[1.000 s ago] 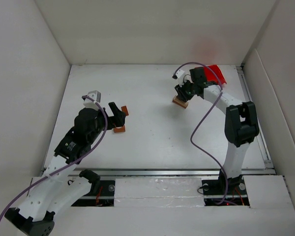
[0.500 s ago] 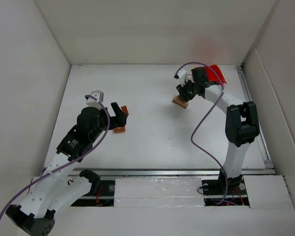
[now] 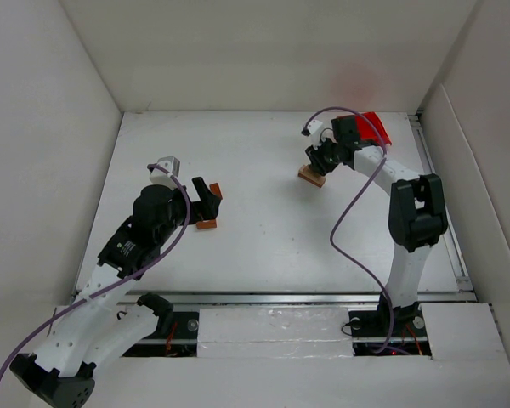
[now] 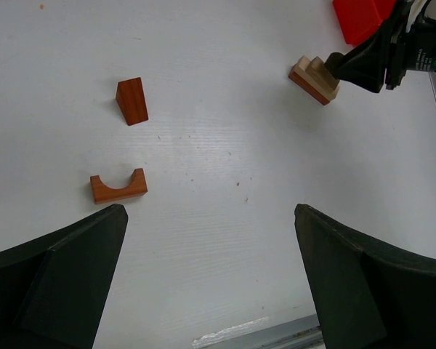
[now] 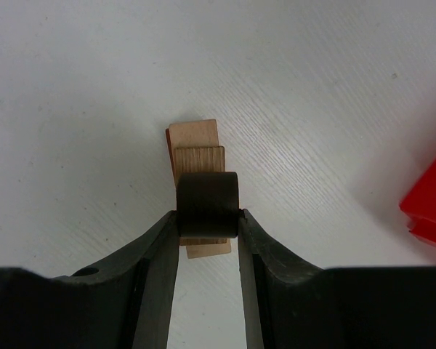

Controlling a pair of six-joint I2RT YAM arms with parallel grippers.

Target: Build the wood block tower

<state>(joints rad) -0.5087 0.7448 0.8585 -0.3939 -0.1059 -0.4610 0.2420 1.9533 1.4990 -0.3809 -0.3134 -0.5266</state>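
My right gripper will release the dark rounded block on top of the small stack of tan blocks (image 3: 315,167) (image 5: 206,202).
A small stack of tan blocks on a reddish-brown base (image 3: 311,177) stands at the back right of the table; it also shows in the right wrist view (image 5: 195,142) and in the left wrist view (image 4: 314,78). My right gripper (image 3: 317,158) (image 5: 207,214) is shut on a dark rounded block (image 5: 207,202) and holds it right over the stack; I cannot tell whether they touch. A reddish-brown wedge (image 4: 132,100) (image 3: 216,190) and an arch block (image 4: 118,187) (image 3: 206,224) lie loose at the left. My left gripper (image 3: 206,201) (image 4: 208,214) is open and empty above them.
A red plastic bin (image 3: 374,127) sits at the back right corner, just behind the right gripper; it also shows in the right wrist view (image 5: 430,200) and in the left wrist view (image 4: 360,16). White walls enclose the table on three sides.
My left arm has shifted slightly forward and right over the loose blocks. The right gripper has stayed over the stack with the dark block in it.
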